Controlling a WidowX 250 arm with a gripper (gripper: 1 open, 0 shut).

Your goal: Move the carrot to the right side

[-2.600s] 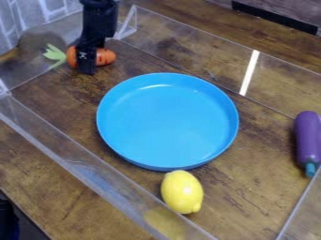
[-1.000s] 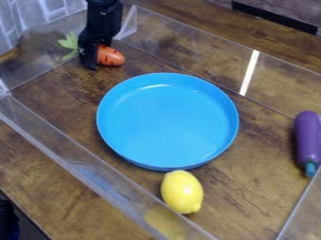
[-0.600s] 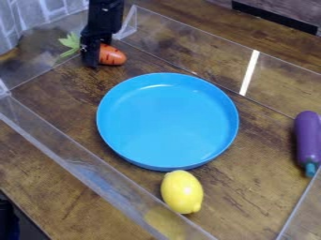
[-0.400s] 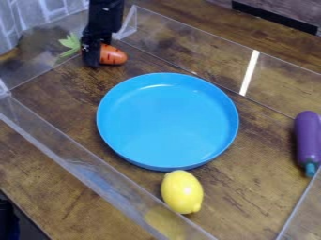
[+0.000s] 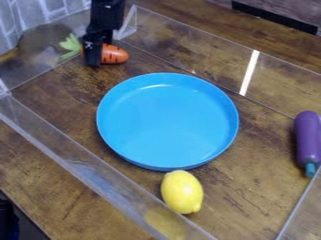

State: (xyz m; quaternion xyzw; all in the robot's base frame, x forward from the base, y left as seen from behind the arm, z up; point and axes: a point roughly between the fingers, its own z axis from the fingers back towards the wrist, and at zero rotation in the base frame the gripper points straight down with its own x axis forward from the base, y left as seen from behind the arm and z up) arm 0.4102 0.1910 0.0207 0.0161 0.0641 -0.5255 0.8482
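My fingers are at the carrot's leafy end; next I keep them there and shift the carrot (image 5: 113, 55) a little to the right, since it still lies on the left side of the table.
The carrot (image 5: 115, 55) is a small orange stub lying on the wooden table at the back left, just beyond the blue plate's far-left rim. Its green top (image 5: 69, 42) shows faintly on the other side of the gripper. My black gripper (image 5: 96, 57) comes straight down over the carrot's leafy end, with its fingers at the carrot. The view is too coarse to show whether the jaws press on it or stand apart.
A round blue plate (image 5: 167, 120) fills the middle. A yellow lemon (image 5: 182, 191) lies in front of it, and a purple eggplant (image 5: 307, 141) lies at the right edge. Clear plastic walls (image 5: 63, 155) fence the table on the left and front.
Since the earliest frame, the gripper and carrot have shifted slightly right and toward the back. Over the last second they have barely moved.
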